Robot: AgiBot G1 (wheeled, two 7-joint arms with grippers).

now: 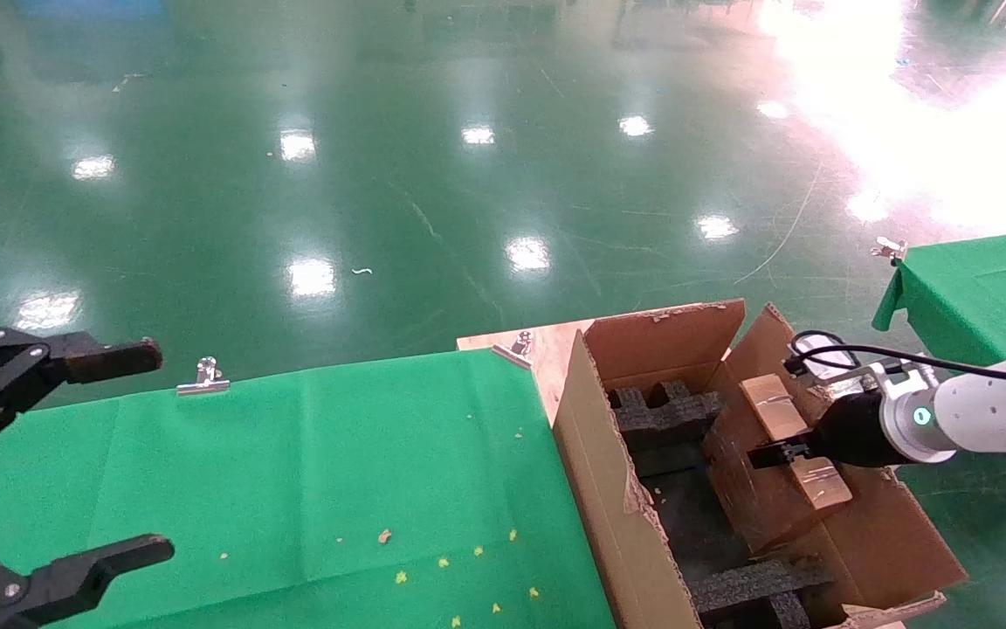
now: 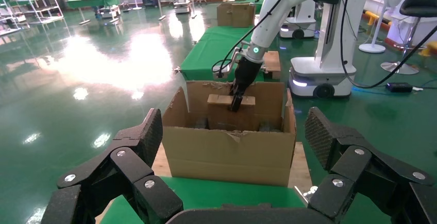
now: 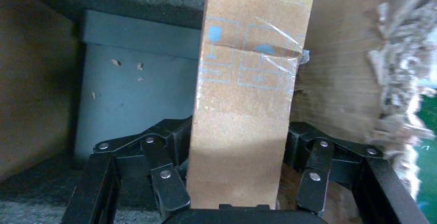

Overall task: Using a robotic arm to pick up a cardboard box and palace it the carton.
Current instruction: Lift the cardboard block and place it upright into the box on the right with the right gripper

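Observation:
The robot's right gripper should release the small cardboard box in the carton (image 1: 752,504) (image 3: 229,96), between the black foam blocks along the carton's inside.
The small cardboard box (image 1: 781,404) is held inside the large carton (image 1: 605,489), against its right inner wall and above the black foam blocks (image 1: 664,415). My right gripper (image 1: 774,454), on the white arm (image 1: 996,411), is shut on the box. In the right wrist view the fingers (image 3: 172,147) press both sides of the box (image 3: 247,90). The left wrist view shows this arm (image 2: 260,38) holding the box (image 2: 219,99) in the carton (image 2: 227,152). My left gripper (image 1: 119,450) is open and empty over the table's left end, also shown in its own view (image 2: 234,131).
A green-cloth table (image 1: 337,463) with metal clips (image 1: 203,377) lies left of the carton, with a wooden board (image 1: 547,349) at its corner. A second green table (image 1: 983,288) stands at the far right. Shiny green floor lies beyond. A robot base (image 2: 319,74) stands behind the carton.

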